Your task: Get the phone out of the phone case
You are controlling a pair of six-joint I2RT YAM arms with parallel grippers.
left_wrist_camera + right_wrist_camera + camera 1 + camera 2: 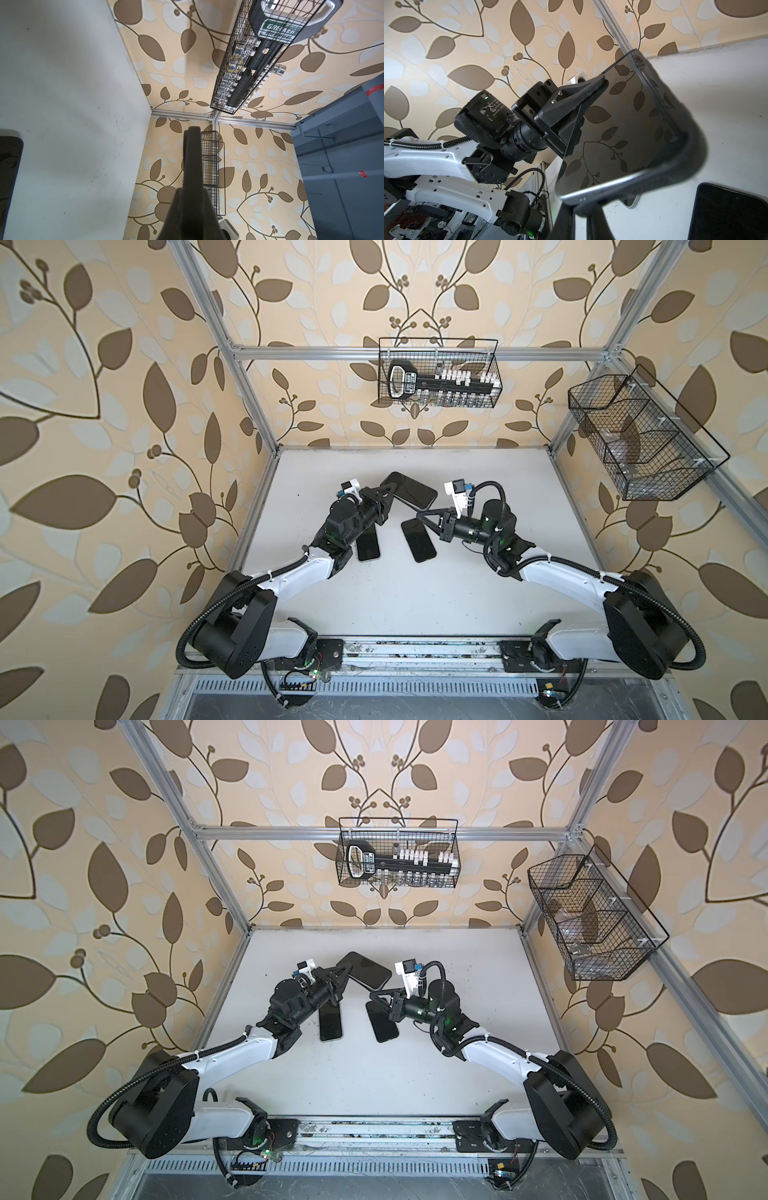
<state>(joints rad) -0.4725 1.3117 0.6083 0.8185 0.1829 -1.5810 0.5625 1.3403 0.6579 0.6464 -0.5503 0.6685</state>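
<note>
The robot's right gripper holds the case's corner on the left gripper's side, so it should turn the phone upright and grip the case's other bottom corner [696, 154].
A black phone [411, 487] [368, 969] hangs tilted above the white table [478, 593], behind the middle. My left gripper [390, 489] [345, 970] is shut on its left edge; in the left wrist view the phone [192, 145] stands edge-on between the fingers. The right wrist view shows the glossy screen [623, 128] and silver bottom edge [602, 189]. There the dark phone case [691, 149] bulges away from the phone. My right gripper [419, 515] [581, 214] is shut on the case's lowest corner.
Two more dark phones [368, 549] [419, 545] lie flat on the table under the grippers. A wire basket with a socket set [440, 373] hangs on the back wall. Another wire basket [640, 439] hangs on the right wall. An aluminium frame borders the table.
</note>
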